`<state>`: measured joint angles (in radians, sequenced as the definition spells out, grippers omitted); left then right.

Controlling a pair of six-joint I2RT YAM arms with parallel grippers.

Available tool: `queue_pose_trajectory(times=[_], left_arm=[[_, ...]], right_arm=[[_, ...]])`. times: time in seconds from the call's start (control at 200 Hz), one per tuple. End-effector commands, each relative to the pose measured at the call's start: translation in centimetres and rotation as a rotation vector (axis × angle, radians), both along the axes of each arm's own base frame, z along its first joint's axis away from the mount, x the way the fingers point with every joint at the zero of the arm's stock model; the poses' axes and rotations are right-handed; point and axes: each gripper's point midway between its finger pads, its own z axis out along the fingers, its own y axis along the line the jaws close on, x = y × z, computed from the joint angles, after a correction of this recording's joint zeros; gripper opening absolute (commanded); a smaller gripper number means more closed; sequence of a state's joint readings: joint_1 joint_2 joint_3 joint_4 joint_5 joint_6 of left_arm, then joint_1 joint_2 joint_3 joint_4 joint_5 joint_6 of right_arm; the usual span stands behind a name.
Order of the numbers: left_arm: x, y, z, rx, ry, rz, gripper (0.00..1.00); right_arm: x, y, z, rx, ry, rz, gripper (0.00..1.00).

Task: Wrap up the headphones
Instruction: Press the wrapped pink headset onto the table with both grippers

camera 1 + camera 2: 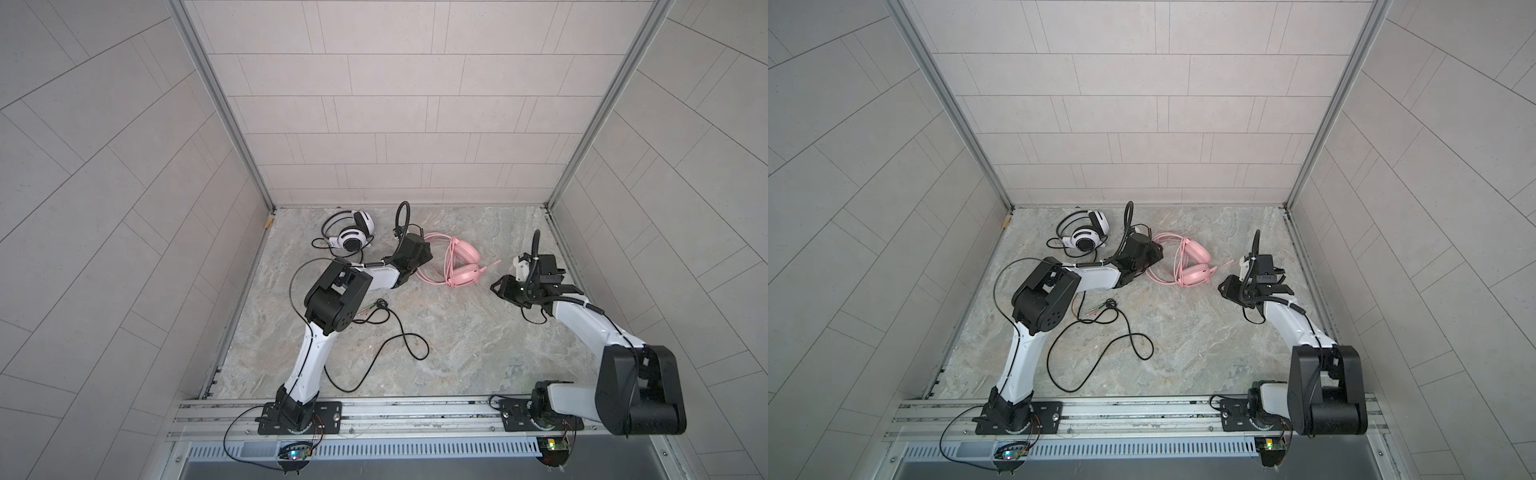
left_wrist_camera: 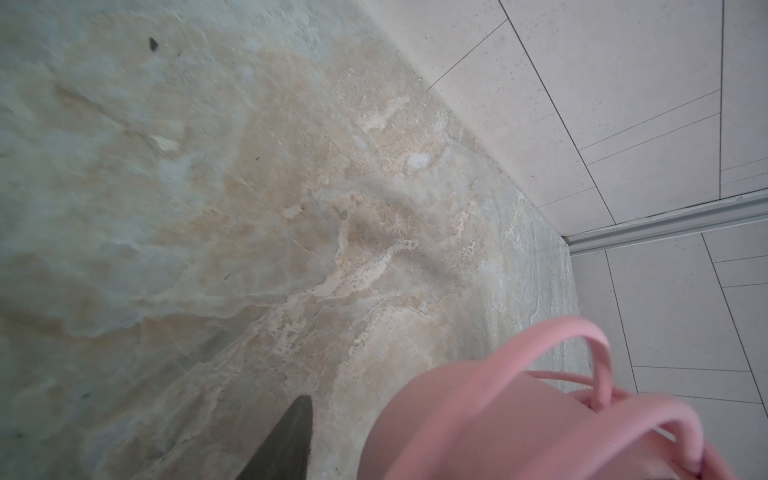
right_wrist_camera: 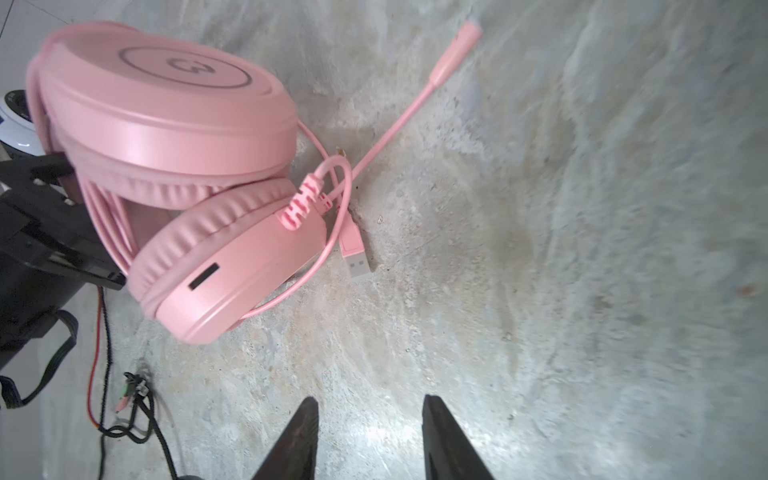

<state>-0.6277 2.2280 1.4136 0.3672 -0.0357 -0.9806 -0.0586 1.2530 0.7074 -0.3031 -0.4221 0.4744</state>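
Observation:
My left gripper is going to release the pink headphones on the marble table (image 1: 441, 251) (image 2: 372, 432) near the middle of the back wall.
The pink headphones (image 1: 462, 266) (image 1: 1196, 262) lie at the back middle of the table, with their pink cable looped round the headband. My left gripper (image 1: 427, 252) is at that headband. In the left wrist view one finger (image 2: 291, 436) shows with bare table beside it, and the blurred pink band (image 2: 498, 415) hides the other. My right gripper (image 3: 370, 405) is open and empty, a short way from the pink ear cups (image 3: 166, 124), the mic boom (image 3: 407, 112) and the USB plug (image 3: 355, 257). The white-and-black headphones (image 1: 351, 233) (image 1: 1086, 233) lie at the back left.
A long thin black cable (image 1: 399, 337) (image 1: 1129, 337) snakes loose over the marble table (image 1: 478, 353), from the white headset, passing behind the left arm, to the front. Its small plugs (image 1: 368, 309) (image 3: 129, 390) lie by the left arm's elbow. Tiled walls close in the back and both sides.

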Motion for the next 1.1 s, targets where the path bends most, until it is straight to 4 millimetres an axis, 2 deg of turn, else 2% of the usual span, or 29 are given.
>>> queue_pose_trajectory(times=[0.0, 0.105, 0.235, 0.365, 0.545, 0.656, 0.786, 1.011, 1.096], left_arm=[[1.6, -0.7, 2.7, -0.075, -0.066, 0.026, 0.00], [1.9, -0.6, 2.7, -0.073, -0.052, 0.041, 0.00], [2.4, -1.1, 2.8, -0.105, -0.021, 0.038, 0.04], [2.4, -1.4, 2.8, -0.100, -0.007, 0.024, 0.04], [2.6, -1.7, 2.4, -0.082, 0.018, 0.011, 0.07], [2.7, -2.3, 2.2, -0.086, 0.045, -0.027, 0.13], [2.7, -2.2, 2.1, -0.085, 0.058, -0.045, 0.18], [1.8, -2.5, 2.5, -0.064, 0.090, -0.140, 0.44], [1.4, -2.1, 2.9, -0.040, 0.094, -0.160, 0.60]], right_arm=[[-0.9, -1.2, -0.7, -0.136, 0.033, 0.015, 0.37], [0.0, 0.3, -1.0, -0.197, 0.055, 0.073, 0.34], [2.1, 2.8, -2.5, -0.245, 0.094, 0.161, 0.33], [4.2, 2.7, -3.8, -0.350, 0.131, 0.179, 0.32], [7.0, 3.6, -4.5, -0.344, 0.112, 0.216, 0.37], [7.8, 3.3, -5.0, -0.383, 0.115, 0.230, 0.39], [8.5, 4.0, -5.1, -0.376, 0.111, 0.262, 0.40], [9.4, 4.1, -4.9, -0.401, 0.124, 0.277, 0.40], [9.7, 4.4, -5.0, -0.393, 0.129, 0.287, 0.40]])
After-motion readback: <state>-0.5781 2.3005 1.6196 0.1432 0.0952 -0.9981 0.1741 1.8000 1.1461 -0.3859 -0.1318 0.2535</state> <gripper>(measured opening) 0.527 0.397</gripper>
